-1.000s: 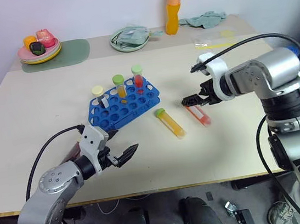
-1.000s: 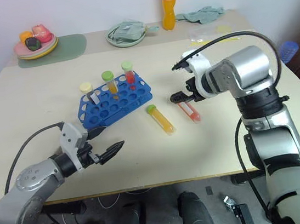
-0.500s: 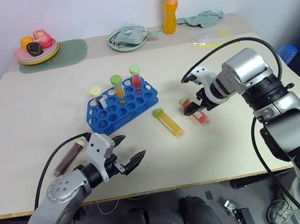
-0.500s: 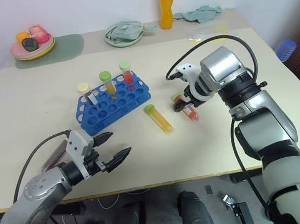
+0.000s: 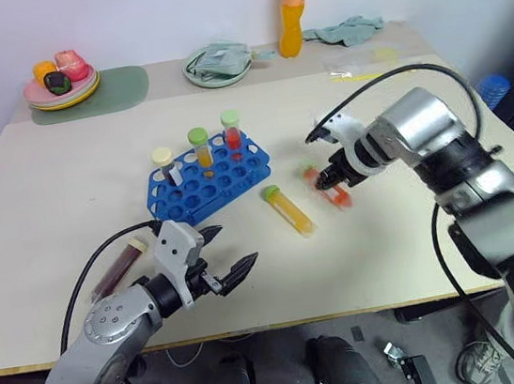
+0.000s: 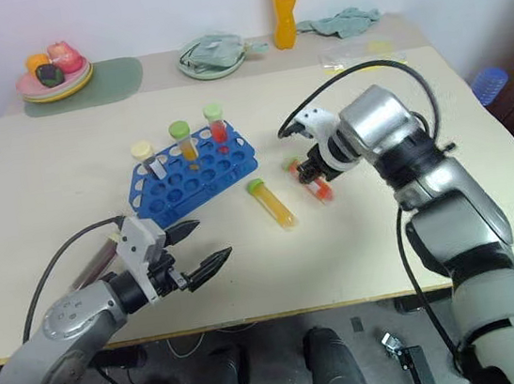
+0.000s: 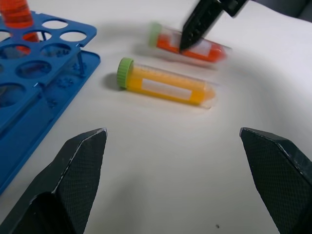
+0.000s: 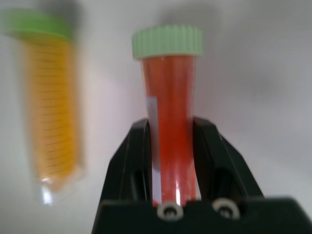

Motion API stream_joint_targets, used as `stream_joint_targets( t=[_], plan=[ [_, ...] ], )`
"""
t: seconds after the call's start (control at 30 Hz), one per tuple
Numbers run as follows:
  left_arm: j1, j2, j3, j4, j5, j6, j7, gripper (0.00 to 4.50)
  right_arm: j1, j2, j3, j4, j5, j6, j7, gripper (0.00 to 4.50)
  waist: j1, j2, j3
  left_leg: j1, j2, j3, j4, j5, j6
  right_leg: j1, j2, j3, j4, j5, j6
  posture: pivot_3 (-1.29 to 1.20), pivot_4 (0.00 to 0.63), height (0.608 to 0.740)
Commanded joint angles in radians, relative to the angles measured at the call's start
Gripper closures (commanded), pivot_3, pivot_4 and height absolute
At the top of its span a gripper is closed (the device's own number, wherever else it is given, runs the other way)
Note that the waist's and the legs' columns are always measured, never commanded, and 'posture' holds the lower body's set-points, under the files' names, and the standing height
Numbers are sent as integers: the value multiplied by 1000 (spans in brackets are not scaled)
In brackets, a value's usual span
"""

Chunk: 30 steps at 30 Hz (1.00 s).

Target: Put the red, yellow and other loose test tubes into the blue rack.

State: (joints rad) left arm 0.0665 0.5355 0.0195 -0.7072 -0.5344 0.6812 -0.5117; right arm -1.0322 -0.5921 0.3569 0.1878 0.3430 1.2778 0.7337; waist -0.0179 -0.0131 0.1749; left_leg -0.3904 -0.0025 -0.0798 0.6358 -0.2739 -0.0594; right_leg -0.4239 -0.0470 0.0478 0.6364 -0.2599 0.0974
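I should set the red test tube with my right gripper in the blue rack's corner (image 5: 254, 161) nearest the yellow tube.
The blue rack (image 5: 206, 178) stands left of centre with three capped tubes upright in its back row. The red test tube (image 8: 168, 122), green-capped with a white label, sits between the fingers of my right gripper (image 8: 170, 131), which is shut on it. In the eye views that red tube (image 5: 324, 186) is low over the table, right of the rack. The yellow tube (image 5: 290, 210) lies flat between the rack and the red one. A dark maroon tube (image 5: 120, 267) lies near the front left edge. My left gripper (image 5: 230, 252) hovers open near the front edge, holding nothing.
Along the back edge are an orange drink bottle (image 5: 294, 7), a green plate (image 5: 218, 64) with a cloth on it, stacked plates with toy food (image 5: 64, 80) on a green mat, and a crumpled cloth (image 5: 347, 30). A clear plastic bag (image 5: 364, 69) lies back right.
My right gripper has closed on the red tube, turning and shifting slightly left as it did. The left gripper stays open and has shifted slightly.
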Motion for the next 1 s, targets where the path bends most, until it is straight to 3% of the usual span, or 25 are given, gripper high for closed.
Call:
stream_joint_targets(
  t=[0.03,0.17,0.3,0.4,0.6,1.0],
  plan=[
    [10,11,49,-19,-7,-8,11,0,127,77,-217,-246,50,-287,-45,3832,-1,0,0,-1,0,0,0,0,0,-1,0,0,0,0,0,0,150,740],
    [24,9,83,27,15,-40,16,0,299,322,-314,-354,60,-573,-177,3832,-5,0,0,0,0,2,4,0,0,-3,0,2,8,0,0,0,150,740],
    [14,0,102,69,18,-75,15,0,367,530,-278,-230,-59,-882,-325,3832,-6,1,0,0,1,1,10,0,0,-3,1,2,14,0,0,0,150,740],
    [10,2,107,89,22,-95,0,0,368,622,-272,-102,-110,-1049,-380,3832,-6,1,0,1,0,1,12,1,-2,-1,1,2,14,0,-1,0,150,740],
    [11,-2,102,96,25,-117,-6,0,326,692,-294,145,-167,-1270,-445,3832,-6,1,0,1,0,1,12,1,-2,-1,1,2,14,0,-1,0,150,740],
    [28,-31,94,79,18,-150,-15,0,258,710,-317,382,-196,-1404,-461,3832,-29,1,0,1,0,0,11,1,-2,-2,1,2,16,0,-1,0,150,740]
  ],
)
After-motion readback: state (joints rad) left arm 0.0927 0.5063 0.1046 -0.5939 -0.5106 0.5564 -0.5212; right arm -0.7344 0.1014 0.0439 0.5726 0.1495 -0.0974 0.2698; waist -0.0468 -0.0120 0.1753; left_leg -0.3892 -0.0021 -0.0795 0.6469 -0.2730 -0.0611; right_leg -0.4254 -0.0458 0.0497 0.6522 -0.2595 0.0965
